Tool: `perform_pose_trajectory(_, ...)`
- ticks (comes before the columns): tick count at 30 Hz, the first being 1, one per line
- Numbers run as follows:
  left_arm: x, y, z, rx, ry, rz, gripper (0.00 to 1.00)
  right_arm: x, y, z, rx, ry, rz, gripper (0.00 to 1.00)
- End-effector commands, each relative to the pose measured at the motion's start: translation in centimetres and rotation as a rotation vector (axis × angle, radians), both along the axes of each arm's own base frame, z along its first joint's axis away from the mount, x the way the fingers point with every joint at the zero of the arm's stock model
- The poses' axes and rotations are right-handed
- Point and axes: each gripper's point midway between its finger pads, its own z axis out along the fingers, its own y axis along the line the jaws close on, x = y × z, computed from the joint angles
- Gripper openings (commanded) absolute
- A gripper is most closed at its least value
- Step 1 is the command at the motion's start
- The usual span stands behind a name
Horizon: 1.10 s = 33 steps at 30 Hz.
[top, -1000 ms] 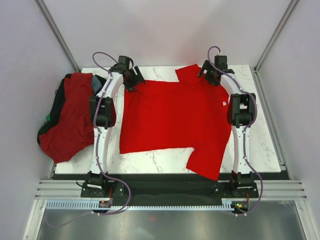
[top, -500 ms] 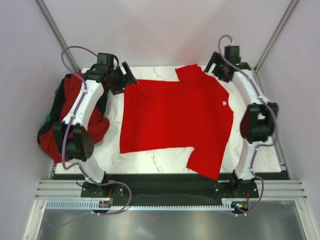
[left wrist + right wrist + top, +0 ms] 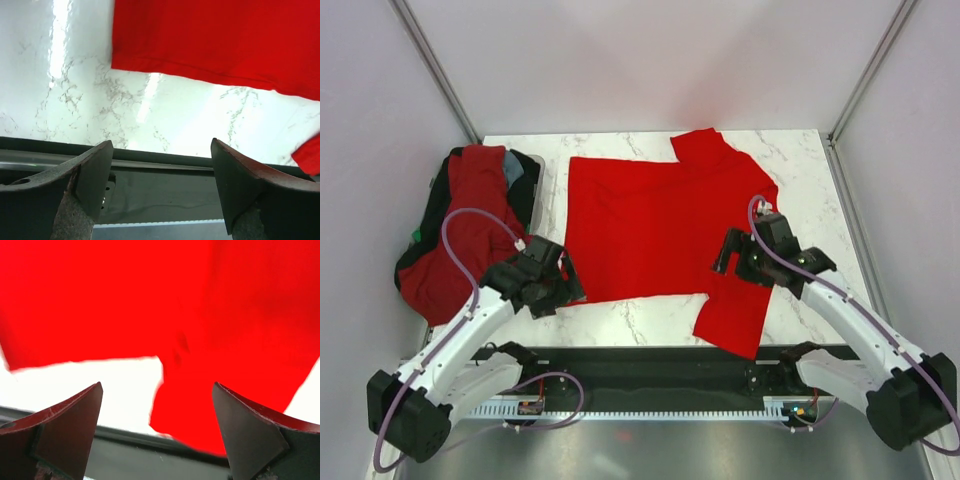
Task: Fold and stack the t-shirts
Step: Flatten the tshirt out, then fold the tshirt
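The robot's right gripper will close on the outer corner of the front sleeve (image 3: 755,348) (image 3: 220,450) of the red t-shirt, closest to the black front rail.
A bright red t-shirt (image 3: 660,230) lies spread flat on the marble table, one sleeve at the back, the other hanging toward the front edge. It fills the top of the left wrist view (image 3: 215,40) and most of the right wrist view (image 3: 165,300). My left gripper (image 3: 556,288) is open and empty, above the table near the shirt's front left corner. My right gripper (image 3: 735,262) is open and empty, over the shirt's right side above the front sleeve (image 3: 732,318). A pile of dark red and grey-blue shirts (image 3: 460,230) sits at the left.
A light grey bin (image 3: 525,182) holds the pile of shirts at the table's left edge and overhangs it. The black front rail (image 3: 660,362) runs along the near edge. Grey walls stand close on both sides.
Both arms have swung back from the shirt's far corners to the near side of the table. The shirt now lies flat, its far edge released.
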Motion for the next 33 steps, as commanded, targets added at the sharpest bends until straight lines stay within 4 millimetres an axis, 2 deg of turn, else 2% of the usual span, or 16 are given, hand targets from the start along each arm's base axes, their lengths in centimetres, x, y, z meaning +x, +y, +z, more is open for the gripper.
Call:
perform_pose_trajectory(1, 0.9, 0.3, -0.8, -0.059, -0.048, 0.176, 0.87, -3.1, 0.2, -1.3, 0.054, 0.045, -0.036, 0.98)
perform_pose_trajectory(3, 0.9, 0.3, -2.7, -0.068, 0.013, 0.199, 0.87, -4.2, -0.2, -1.4, 0.051, 0.054, -0.057, 0.98)
perform_pose_trajectory(4, 0.9, 1.0, -3.9, -0.059, 0.038, 0.232, 0.87, -4.9, -0.6, -1.7, 0.036, 0.073, -0.062, 0.98)
perform_pose_trajectory(6, 1.7, 0.9, -5.0, -0.078, 0.047, 0.245, 0.86, -5.3, -1.0, -1.7, 0.023, 0.073, -0.071, 0.98)
perform_pose_trajectory(10, 2.3, 2.8, -7.1, -0.031, 0.061, 0.315, 0.83, -6.3, -1.3, -2.4, 0.011, 0.102, -0.062, 0.98)
perform_pose_trajectory(14, 3.6, 3.0, -7.2, -0.064, 0.028, 0.326, 0.77, -6.8, -1.2, -3.0, 0.02, 0.112, -0.053, 0.98)
perform_pose_trajectory(19, 4.4, 3.1, -8.0, -0.044, 0.027, 0.321, 0.72, -7.7, -2.0, -5.4, -0.041, 0.18, -0.056, 0.96)
perform_pose_trajectory(22, 4.6, 3.0, -8.5, -0.044, 0.036, 0.318, 0.64, -7.9, -1.8, -6.0, -0.053, 0.2, -0.046, 0.96)
perform_pose_trajectory(25, 4.5, 2.7, -8.9, -0.06, 0.042, 0.31, 0.52, -7.8, -2.5, -6.1, -0.082, 0.194, -0.072, 0.96)
perform_pose_trajectory(26, 4.6, 2.6, -8.8, -0.067, 0.039, 0.31, 0.45, -7.8, -2.6, -6.2, -0.084, 0.197, -0.091, 0.96)
perform_pose_trajectory(30, 5.0, 2.6, -8.0, -0.074, 0.0, 0.307, 0.29, -8.7, -4.1, -7.4, -0.167, 0.23, -0.133, 0.94)
perform_pose_trajectory(33, 5.4, 2.8, -7.3, -0.07, -0.026, 0.306, 0.18, -8.9, -3.6, -8.0, -0.182, 0.251, -0.125, 0.95)
